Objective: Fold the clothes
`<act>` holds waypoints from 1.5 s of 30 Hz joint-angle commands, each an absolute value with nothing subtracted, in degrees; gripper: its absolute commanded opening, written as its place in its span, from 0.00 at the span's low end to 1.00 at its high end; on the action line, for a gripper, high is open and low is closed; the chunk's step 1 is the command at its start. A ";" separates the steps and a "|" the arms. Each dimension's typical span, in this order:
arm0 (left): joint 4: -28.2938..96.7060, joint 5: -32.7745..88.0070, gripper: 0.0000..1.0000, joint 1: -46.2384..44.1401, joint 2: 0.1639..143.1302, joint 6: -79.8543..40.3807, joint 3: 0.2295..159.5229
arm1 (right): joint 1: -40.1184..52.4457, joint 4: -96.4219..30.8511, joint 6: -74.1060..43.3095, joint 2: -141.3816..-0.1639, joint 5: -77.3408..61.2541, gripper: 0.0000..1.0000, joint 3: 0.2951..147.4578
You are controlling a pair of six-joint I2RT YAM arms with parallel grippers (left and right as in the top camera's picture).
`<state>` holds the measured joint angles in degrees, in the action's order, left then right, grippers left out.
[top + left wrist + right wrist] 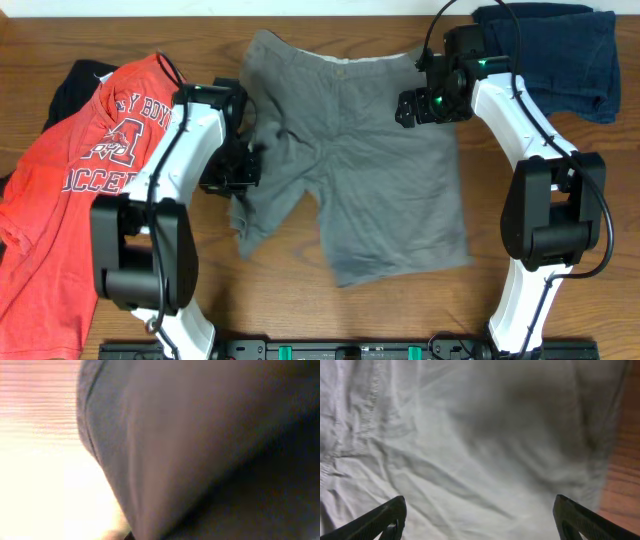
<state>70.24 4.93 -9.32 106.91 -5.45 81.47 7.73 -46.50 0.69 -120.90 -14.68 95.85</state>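
Observation:
The grey shorts' leg lies bunched under my left gripper; next I open, take the leg's outer edge (pixel 236 214), spread it toward the red T-shirt, then fold.
The grey shorts (pixel 380 180) lie spread on the wooden table, pale waistband at the far edge. My left gripper (pixel 243 165) sits at the outer edge of the shorts' left leg, shut on bunched cloth there. In the left wrist view blurred grey fabric (pixel 175 435) fills most of the frame and hides the fingers. My right gripper (pixel 408 106) hovers over the shorts' right side just below the waistband. Its jaws stand wide open above wrinkled grey cloth (pixel 470 435), with nothing between them (pixel 480 512).
A red T-shirt with white lettering (pixel 70 170) lies at the left over a black garment (pixel 75 85). A navy garment (pixel 560 50) is heaped at the far right corner. Bare wood (pixel 625 485) shows beside the shorts' right edge.

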 commanded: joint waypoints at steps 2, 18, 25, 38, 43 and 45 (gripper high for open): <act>66.89 -5.02 0.06 -13.72 106.76 -11.99 80.60 | 7.49 -46.50 1.34 -120.11 -14.79 0.92 96.68; 63.18 -12.60 0.80 -24.34 106.61 -13.30 76.77 | 7.49 -46.50 1.34 -120.11 -14.79 0.92 96.68; 58.59 4.40 0.80 -22.13 103.48 -10.94 79.33 | 7.49 -46.28 1.34 -120.11 -14.81 0.93 96.68; 57.54 5.67 0.81 -25.80 116.73 -10.46 75.22 | 7.46 -47.75 1.37 -120.11 -14.81 0.94 96.68; 59.16 5.98 0.81 -25.52 117.05 -8.75 76.25 | 7.49 -47.53 1.37 -120.11 -14.81 0.94 96.68; 61.30 5.87 0.81 -25.41 115.52 -8.58 78.24 | 7.46 -47.51 1.37 -120.11 -14.81 0.94 96.68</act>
